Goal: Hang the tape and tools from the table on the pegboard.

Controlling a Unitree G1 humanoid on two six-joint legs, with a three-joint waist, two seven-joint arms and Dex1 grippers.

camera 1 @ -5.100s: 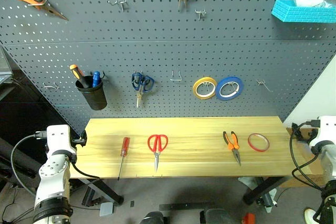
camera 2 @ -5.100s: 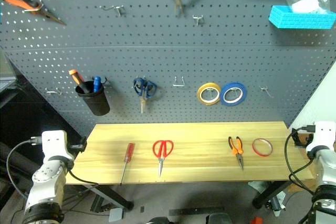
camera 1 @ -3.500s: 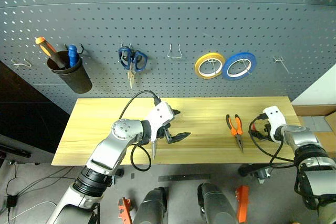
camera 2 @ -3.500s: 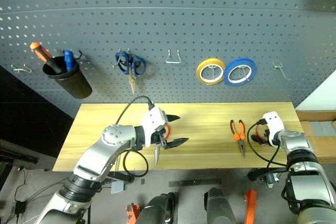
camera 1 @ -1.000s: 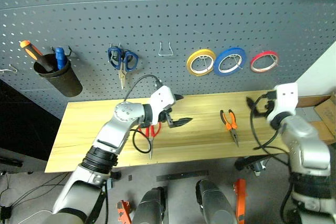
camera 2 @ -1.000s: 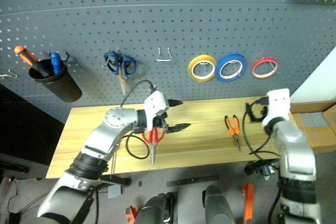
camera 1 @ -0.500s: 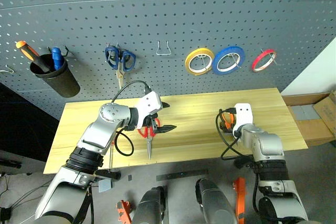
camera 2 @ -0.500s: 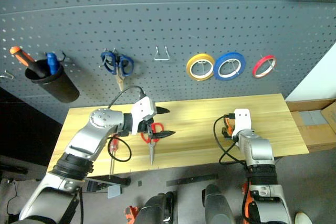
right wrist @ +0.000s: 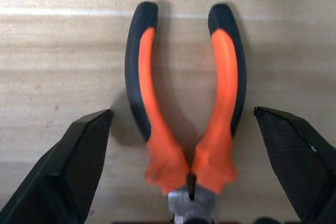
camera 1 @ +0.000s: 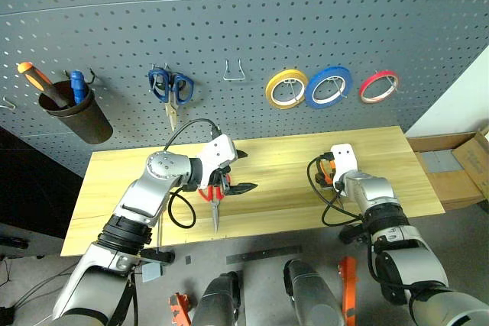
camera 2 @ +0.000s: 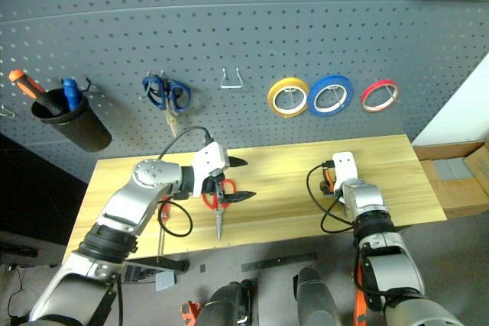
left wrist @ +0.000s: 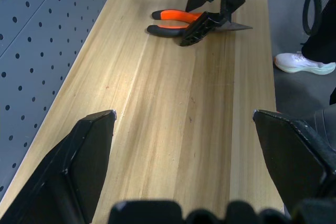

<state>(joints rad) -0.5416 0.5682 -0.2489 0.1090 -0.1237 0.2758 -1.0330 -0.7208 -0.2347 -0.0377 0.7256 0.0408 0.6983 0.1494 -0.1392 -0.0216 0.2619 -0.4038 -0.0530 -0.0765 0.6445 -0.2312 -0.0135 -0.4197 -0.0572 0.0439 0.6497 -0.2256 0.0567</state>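
The red-looped scissors have the top of their blades (camera 1: pixel 215 204) just below the loops. My left gripper needs to grip them there next, leaving the loops free.
The thin red tape (camera 1: pixel 380 86) hangs on a hook at the right of the pegboard (camera 1: pixel 306 20). Small orange-and-black pliers (right wrist: pixel 184 103) lie on the table (camera 1: pixel 390 143). My right gripper (right wrist: pixel 182 110) is open just over them, one finger outside each handle. Red-looped scissors (camera 1: pixel 211 193) lie left of centre, blades toward the front edge. My left gripper (camera 1: pixel 243 170) hovers open just above their loops, holding nothing. The red-handled screwdriver (camera 2: pixel 161 217) lies mostly hidden beside my left forearm.
On the pegboard hang a black cup (camera 1: pixel 72 108) with two tools, blue scissors (camera 1: pixel 171 88), an empty hook (camera 1: pixel 234 72), a yellow roll (camera 1: pixel 283 89) and a blue roll (camera 1: pixel 328 87). A cardboard box (camera 1: pixel 466 162) sits past the table's right end.
The red tape went from the table to the pegboard hook. My right gripper then dropped from beside it down over the pliers. My left gripper has stayed above the scissors.
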